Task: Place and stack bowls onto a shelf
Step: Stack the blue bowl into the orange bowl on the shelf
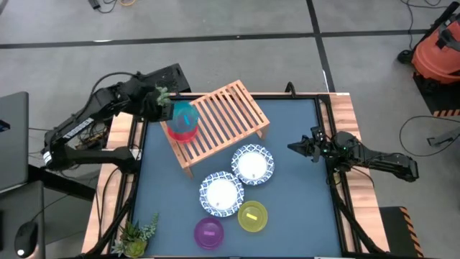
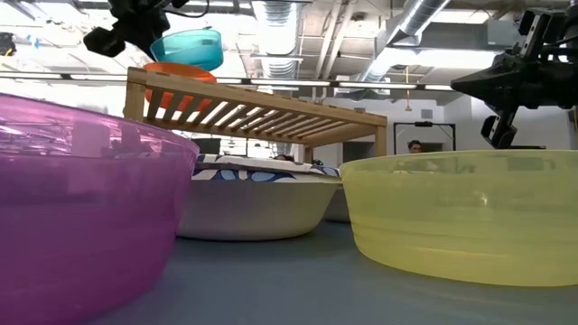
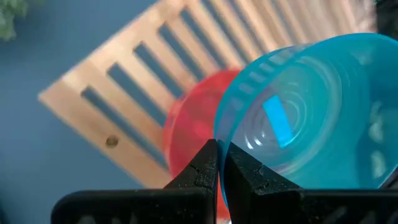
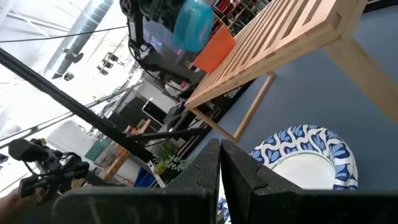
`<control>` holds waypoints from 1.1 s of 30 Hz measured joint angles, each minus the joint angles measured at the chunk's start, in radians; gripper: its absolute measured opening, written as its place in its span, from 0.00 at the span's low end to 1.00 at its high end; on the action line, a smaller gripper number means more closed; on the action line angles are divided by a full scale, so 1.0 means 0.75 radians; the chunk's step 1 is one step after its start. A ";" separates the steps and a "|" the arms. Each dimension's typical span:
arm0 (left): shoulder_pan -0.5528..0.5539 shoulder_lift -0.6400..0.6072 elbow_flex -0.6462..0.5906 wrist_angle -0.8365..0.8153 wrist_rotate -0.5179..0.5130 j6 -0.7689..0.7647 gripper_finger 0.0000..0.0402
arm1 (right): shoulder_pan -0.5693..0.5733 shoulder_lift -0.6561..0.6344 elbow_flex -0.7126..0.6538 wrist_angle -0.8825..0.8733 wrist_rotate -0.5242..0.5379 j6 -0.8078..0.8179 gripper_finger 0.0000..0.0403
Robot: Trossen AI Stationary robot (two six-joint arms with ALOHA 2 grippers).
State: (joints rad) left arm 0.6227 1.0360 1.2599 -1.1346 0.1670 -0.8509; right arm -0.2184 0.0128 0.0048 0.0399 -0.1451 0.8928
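Observation:
My left gripper is going to let go of the cyan bowl inside the red bowl (image 1: pixel 184 128) (image 3: pixel 231 142) on the slatted shelf. The cyan bowl hangs tilted just above it now.
My left gripper (image 1: pixel 164 108) is shut on a cyan bowl (image 1: pixel 185 115), which hangs tilted just above a red bowl (image 1: pixel 180 133). The red bowl stands on the left end of the light-wood slatted shelf (image 1: pixel 226 119). In the low view the cyan bowl (image 2: pixel 190 47) floats over the red bowl (image 2: pixel 176 72). Two white bowls with blue rims (image 1: pixel 253 164) (image 1: pixel 221 193), a yellow bowl (image 1: pixel 252 216) and a purple bowl (image 1: pixel 209 232) rest on the blue table in front of the shelf. At the table's right edge my right gripper (image 1: pixel 295 147) waits, shut and holding nothing. My left gripper pinches the cyan bowl's rim (image 3: pixel 221 134), one finger inside the bowl and one outside. The fingers come slanting down from the table's left side. The bowl is lifted clear and tilted, its opening turned toward the wrist camera, over the red bowl (image 3: pixel 186 134).
A small green plant (image 1: pixel 136 234) sits at the table's near left corner. A green sprig (image 1: pixel 162 94) shows by the left gripper. A black slab (image 1: pixel 162 75) lies beyond the table's far left corner. The shelf's right half (image 1: pixel 241 108) is bare.

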 joint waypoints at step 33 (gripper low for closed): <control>-0.042 0.120 0.033 -0.152 -0.172 0.049 0.16 | 0.000 0.000 0.000 -0.001 -0.003 -0.014 0.10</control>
State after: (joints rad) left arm 0.5911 1.1259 1.2847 -1.2487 0.0381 -0.8143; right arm -0.2184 0.0132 0.0048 0.0395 -0.1471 0.8825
